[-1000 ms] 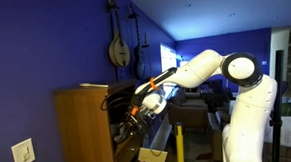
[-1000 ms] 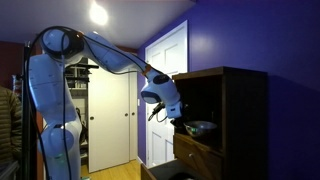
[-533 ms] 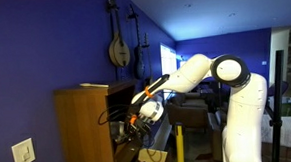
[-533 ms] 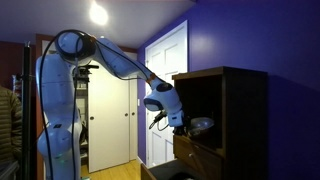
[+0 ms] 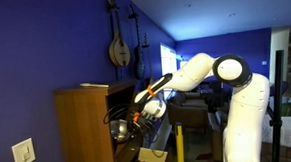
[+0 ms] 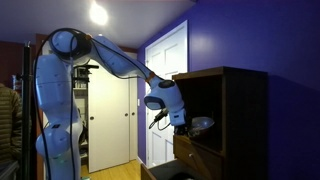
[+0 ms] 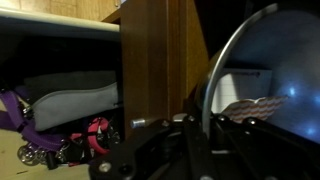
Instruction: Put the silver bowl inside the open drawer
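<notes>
My gripper has the silver bowl. It will let go of the bowl in the open drawer below the dark compartment of the brown cabinet.
The silver bowl [image 6: 201,124] rests in the dark compartment of the brown cabinet [image 6: 245,120], above the paler drawer [image 6: 190,153]. In the wrist view the bowl [image 7: 265,80] fills the right side, its thin rim curving up from between my fingers. My gripper [image 7: 205,128] is shut on that rim, one finger inside the bowl and one outside. In both exterior views the gripper [image 6: 176,119] [image 5: 137,117] reaches into the cabinet's open front, and the bowl [image 5: 119,128] shows plainly at the fingertips.
The cabinet's wooden side panel [image 7: 155,60] stands close to the left of my fingers. Purple and red items [image 7: 60,140] lie in the open drawer below. A white door [image 6: 165,75] is behind the arm. Stringed instruments [image 5: 118,47] hang on the blue wall.
The gripper has moved in to the bowl and its jaws have shut on the rim. The bowl has visibly tilted.
</notes>
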Available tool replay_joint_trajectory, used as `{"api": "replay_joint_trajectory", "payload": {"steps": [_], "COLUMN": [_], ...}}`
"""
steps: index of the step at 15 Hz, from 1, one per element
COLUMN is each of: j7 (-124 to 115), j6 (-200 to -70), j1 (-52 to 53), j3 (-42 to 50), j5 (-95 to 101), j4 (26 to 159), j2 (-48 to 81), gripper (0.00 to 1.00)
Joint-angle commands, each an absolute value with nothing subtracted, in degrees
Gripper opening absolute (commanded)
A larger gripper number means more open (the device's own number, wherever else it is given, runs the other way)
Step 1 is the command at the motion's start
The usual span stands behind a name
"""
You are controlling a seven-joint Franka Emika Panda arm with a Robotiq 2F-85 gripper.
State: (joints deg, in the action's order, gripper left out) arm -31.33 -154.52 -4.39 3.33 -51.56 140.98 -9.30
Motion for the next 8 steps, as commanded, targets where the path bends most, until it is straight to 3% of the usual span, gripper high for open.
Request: {"api": "replay_joint_trajectory", "payload": {"steps": [1, 8], "j7": [-34.8, -24.4], "j6": [-138.8, -104.0], "j1": [-4.9, -6.3], "j3": [10.6, 25.2], "j5": [-38.1, -16.3], "j4": [145.1, 140.6], "j2": [-17.6, -25.8], "gripper": [0.02, 0.02]}}
